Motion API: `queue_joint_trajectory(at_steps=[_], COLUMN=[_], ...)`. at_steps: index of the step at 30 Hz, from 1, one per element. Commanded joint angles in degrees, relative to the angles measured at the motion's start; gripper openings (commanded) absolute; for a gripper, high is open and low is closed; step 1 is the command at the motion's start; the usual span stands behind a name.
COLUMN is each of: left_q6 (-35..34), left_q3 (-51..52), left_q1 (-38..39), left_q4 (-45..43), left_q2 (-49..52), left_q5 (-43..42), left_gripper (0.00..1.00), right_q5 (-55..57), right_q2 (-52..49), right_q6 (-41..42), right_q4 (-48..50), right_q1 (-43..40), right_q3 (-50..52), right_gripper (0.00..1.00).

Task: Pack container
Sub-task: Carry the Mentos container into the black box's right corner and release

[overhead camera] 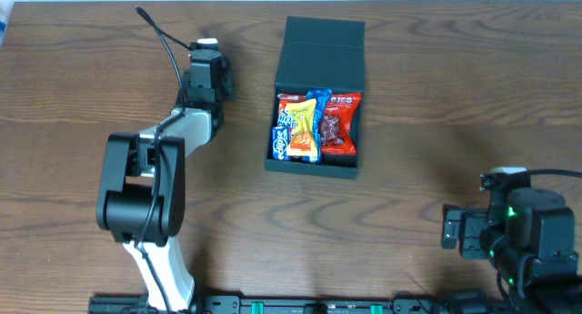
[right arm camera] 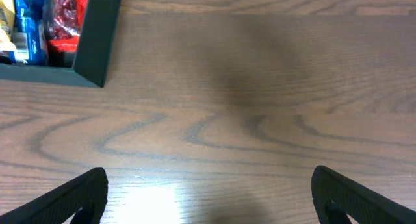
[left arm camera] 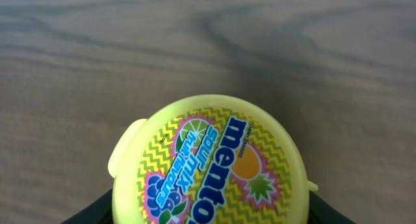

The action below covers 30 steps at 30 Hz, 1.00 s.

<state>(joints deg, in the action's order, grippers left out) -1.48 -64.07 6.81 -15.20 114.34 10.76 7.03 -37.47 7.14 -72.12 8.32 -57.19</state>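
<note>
Next, my left gripper sets the round yellow Mentos tub down between the red packet and the container's front side [overhead camera: 343, 157].
The container [overhead camera: 312, 165] is a dark square box at the table's middle, its flap lid [overhead camera: 325, 48] folded open at the back. Inside lie a yellow-orange packet [overhead camera: 296, 123], a blue packet [overhead camera: 316, 100] and a red packet [overhead camera: 340, 123]. My left gripper [overhead camera: 207, 64] hangs left of the box. In the left wrist view a round yellow Mentos tub [left arm camera: 208, 162] fills the space between its dark fingers [left arm camera: 96, 211], which press on both sides of it. My right gripper [overhead camera: 455, 230] rests open near the front right, with only bare wood between its fingers [right arm camera: 78, 195].
The box's near right corner [right arm camera: 97, 36] shows at the top left of the right wrist view. The left arm's base [overhead camera: 141, 196] stands at the front left. Wood tabletop [overhead camera: 436, 105] lies on both sides of the box.
</note>
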Motion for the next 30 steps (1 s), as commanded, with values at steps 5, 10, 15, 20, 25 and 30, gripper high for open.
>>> queue_joint_trajectory(at_steps=[5,10,15,20,25,30], left_q6=[-0.48,-4.96,-11.98,-15.78,-19.58,-20.41], left_q3=[-0.35,-4.31,-17.53,-26.45,-35.78,-45.20], left_q1=[4.07,9.79,18.69,26.12,31.50,33.05], left_q4=[13.90,33.97,62.90,74.95,82.90,90.68], left_q2=[-15.32,-24.92,-26.91,-26.29,-20.15,-9.51], left_q5=[4.57,13.81,13.57,7.50,-10.05,-19.47], left_gripper=[0.06,0.06,0.06,0.06,0.06,0.06], right_q5=[-0.17,-0.17,-0.20,-0.20,-0.17,-0.17], right_q2=[0.09,0.09,0.09,0.09,0.09,0.09], right_q6=[-0.57,-0.57,-0.57,-0.57,-0.57,-0.57], right_q4=[0.09,0.09,0.09,0.09,0.09,0.09], right_q1=[-0.57,-0.57,-0.57,-0.57,-0.57,-0.57], right_q3=[-0.07,-0.07,-0.07,-0.07,-0.07,-0.07], right_gripper=[0.99,0.99,0.99,0.99,0.99,0.99])
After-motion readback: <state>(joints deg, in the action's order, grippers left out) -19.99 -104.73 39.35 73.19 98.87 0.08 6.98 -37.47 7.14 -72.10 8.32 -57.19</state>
